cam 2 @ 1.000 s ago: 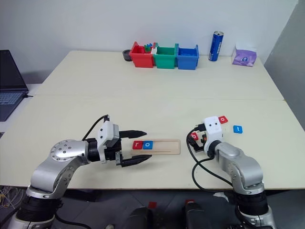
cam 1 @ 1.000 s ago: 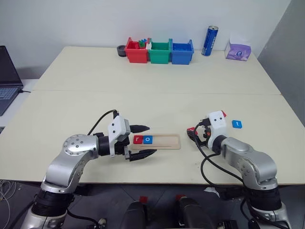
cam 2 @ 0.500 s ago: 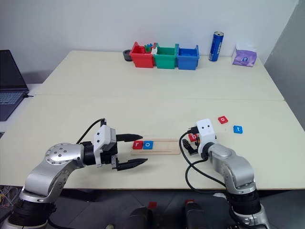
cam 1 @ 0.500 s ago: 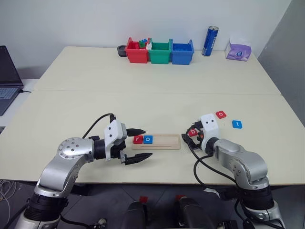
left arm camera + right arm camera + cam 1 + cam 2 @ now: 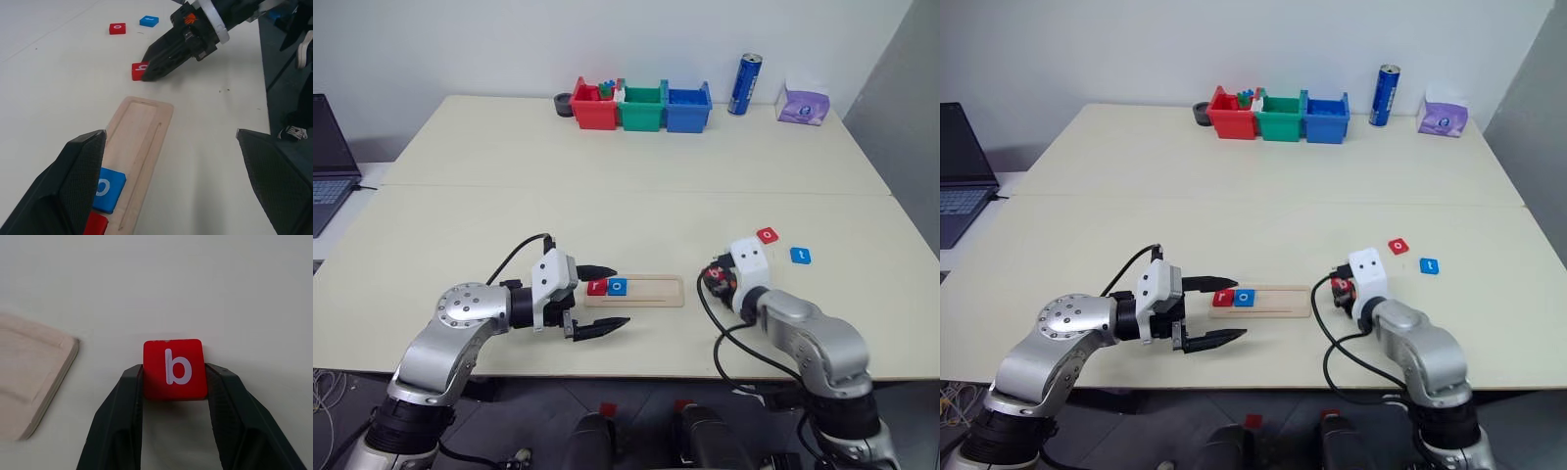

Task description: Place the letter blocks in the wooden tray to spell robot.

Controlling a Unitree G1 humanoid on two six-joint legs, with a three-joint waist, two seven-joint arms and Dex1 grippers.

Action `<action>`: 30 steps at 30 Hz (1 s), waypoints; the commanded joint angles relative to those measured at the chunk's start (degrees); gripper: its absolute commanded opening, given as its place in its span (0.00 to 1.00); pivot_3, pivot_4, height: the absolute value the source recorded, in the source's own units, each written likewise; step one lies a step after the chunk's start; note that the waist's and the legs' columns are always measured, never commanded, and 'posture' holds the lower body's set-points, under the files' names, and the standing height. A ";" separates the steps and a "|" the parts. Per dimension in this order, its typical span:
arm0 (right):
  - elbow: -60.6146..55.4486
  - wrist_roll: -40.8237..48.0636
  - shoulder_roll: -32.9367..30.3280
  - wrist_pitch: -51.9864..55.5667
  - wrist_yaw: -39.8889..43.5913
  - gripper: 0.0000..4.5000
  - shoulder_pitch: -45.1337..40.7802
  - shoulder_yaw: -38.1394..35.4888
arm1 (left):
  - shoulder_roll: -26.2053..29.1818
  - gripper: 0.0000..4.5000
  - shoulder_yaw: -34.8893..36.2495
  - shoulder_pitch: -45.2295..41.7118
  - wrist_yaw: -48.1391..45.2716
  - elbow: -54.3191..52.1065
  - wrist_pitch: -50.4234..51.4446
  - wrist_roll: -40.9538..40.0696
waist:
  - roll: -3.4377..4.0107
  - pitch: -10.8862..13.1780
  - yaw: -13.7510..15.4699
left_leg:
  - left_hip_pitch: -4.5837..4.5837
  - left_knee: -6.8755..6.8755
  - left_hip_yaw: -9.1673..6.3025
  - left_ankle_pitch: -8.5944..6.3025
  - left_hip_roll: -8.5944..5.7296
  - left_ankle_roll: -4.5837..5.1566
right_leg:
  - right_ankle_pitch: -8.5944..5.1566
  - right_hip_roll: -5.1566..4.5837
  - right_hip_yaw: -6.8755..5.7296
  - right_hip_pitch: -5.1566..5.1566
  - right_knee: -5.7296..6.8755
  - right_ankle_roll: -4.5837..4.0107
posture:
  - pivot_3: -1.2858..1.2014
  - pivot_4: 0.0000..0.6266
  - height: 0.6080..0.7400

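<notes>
My right gripper should take the red "b" block again by top and bottom edges [image 5: 172, 341], because it holds the block by the side that must meet the blue "o" block.
The wooden tray [image 5: 651, 292] lies near the table's front edge, with a red "r" block [image 5: 597, 287] and a blue "o" block [image 5: 618, 287] at its left end. My left gripper [image 5: 619, 295] hovers open at that end, one finger on either side of the tray. To the right of the tray, my right gripper [image 5: 174, 372] is shut on a red "b" block [image 5: 173, 368] that rests on the table, fingers [image 5: 131, 396] pressed to both its sides. A red "o" block [image 5: 768, 235] and a blue "t" block [image 5: 800, 255] lie farther right.
At the table's far edge stand a red bin [image 5: 592, 106], a green bin [image 5: 641, 108], a blue bin [image 5: 687, 108], a blue can [image 5: 745, 84] and a tissue pack [image 5: 803, 103]. A laptop [image 5: 328, 157] sits off the left edge.
My right gripper's fingers have closed onto the red "b" block and drawn back a little. The left gripper has stayed open in about the same place.
</notes>
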 commanded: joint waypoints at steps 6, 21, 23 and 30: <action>-11.12 6.05 -0.06 15.65 3.76 0.32 3.28 -1.15 | 0.75 1.00 -0.13 -0.05 -0.87 -2.39 -0.70 -1.18 | -0.01 -0.03 -0.10 | 0.06 0.00 0.00 0.00 0.01 0.01 | -0.01 0.03 -0.02 0.02 0.02 0.01 | 0.52 0.24 1.00; -7.50 9.18 -28.35 -11.72 34.14 0.99 -3.75 1.12 | 1.35 1.00 -0.29 -1.30 -3.45 -0.61 -1.72 -1.02 | 0.02 -0.01 -0.08 | 0.03 0.02 0.09 0.00 -0.10 0.01 | -0.01 -0.05 -0.01 0.03 -0.09 0.03 | 0.52 0.24 1.00; -2.49 4.20 -32.76 -28.68 42.51 0.99 -1.92 4.99 | 1.25 1.00 -0.50 -1.48 -4.15 -0.37 -2.06 -1.02 | 0.01 0.00 -0.11 | 0.04 -0.03 0.06 -0.01 -0.02 0.02 | -0.02 0.04 -0.04 0.02 -0.11 0.03 | 0.52 0.24 1.00; 17.67 -4.86 -32.17 -60.79 55.94 0.99 -2.24 12.59 | 1.65 1.00 -0.77 -1.67 -5.22 -0.29 -2.90 -0.69 | -0.01 0.02 -0.10 | 0.05 0.04 0.12 -0.01 -0.01 0.02 | -0.03 0.04 0.03 0.02 -0.05 0.00 | 0.52 0.24 1.00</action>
